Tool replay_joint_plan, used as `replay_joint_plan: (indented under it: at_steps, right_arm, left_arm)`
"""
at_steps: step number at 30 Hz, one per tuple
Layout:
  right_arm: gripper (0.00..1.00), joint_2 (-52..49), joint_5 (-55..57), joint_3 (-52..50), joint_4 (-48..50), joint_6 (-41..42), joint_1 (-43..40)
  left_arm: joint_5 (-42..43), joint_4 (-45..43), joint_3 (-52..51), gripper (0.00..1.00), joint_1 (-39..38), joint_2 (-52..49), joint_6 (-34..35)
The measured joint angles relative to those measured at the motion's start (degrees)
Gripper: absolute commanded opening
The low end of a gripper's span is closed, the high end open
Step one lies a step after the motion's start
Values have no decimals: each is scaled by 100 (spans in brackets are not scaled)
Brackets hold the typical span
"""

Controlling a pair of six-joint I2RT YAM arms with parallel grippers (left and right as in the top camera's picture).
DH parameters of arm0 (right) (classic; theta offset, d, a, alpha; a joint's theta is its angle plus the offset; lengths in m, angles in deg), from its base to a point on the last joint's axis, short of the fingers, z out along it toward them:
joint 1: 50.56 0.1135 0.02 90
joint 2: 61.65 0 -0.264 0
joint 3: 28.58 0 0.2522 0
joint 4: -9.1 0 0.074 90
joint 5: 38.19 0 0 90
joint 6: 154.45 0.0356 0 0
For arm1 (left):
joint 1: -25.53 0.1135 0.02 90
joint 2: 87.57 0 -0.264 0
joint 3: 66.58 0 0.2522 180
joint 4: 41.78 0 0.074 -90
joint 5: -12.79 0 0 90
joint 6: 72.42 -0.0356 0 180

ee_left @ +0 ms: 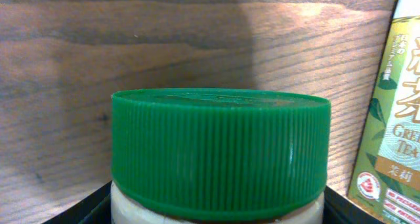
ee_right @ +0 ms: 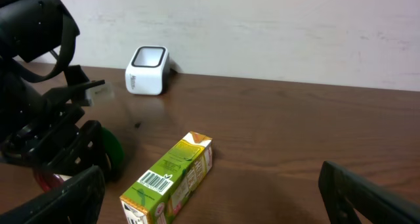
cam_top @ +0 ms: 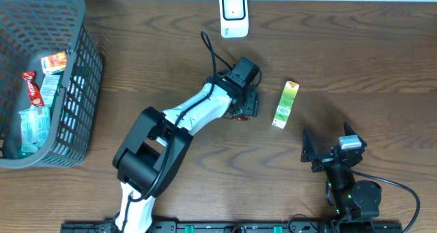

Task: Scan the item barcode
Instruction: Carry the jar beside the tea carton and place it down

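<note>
I will let go of the jar with my left gripper on the bare wood (cam_top: 264,129), close beside the near end of the green tea carton.
A jar with a ribbed green cap (ee_left: 220,148) and a pale body fills the left wrist view, pressed between the black jaws of my left gripper (ee_left: 216,211). From overhead that gripper (cam_top: 244,104) sits mid-table with the jar (cam_top: 240,115) under it, and the cap (ee_right: 111,152) also shows in the right wrist view. A green tea carton (cam_top: 285,104) lies flat just to the right, barcode (ee_right: 155,180) facing up. The white scanner (cam_top: 233,14) stands at the far edge. My right gripper (cam_top: 326,153) rests open near the front right, with nothing between its fingers (ee_right: 65,198).
A grey mesh basket (cam_top: 82,89) holding several snack packets stands at the left edge. A black cable (cam_top: 208,52) loops up from the left arm toward the scanner. Bare wood lies between the carton and the right gripper.
</note>
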Motion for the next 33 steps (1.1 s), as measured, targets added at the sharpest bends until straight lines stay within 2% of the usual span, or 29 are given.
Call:
replay_joint_plan:
  at_steps: [33]
  right_arm:
    - [99, 0, 0, 2, 0, 0, 0]
  left_arm:
    - [197, -68, 0, 68, -507, -20, 787]
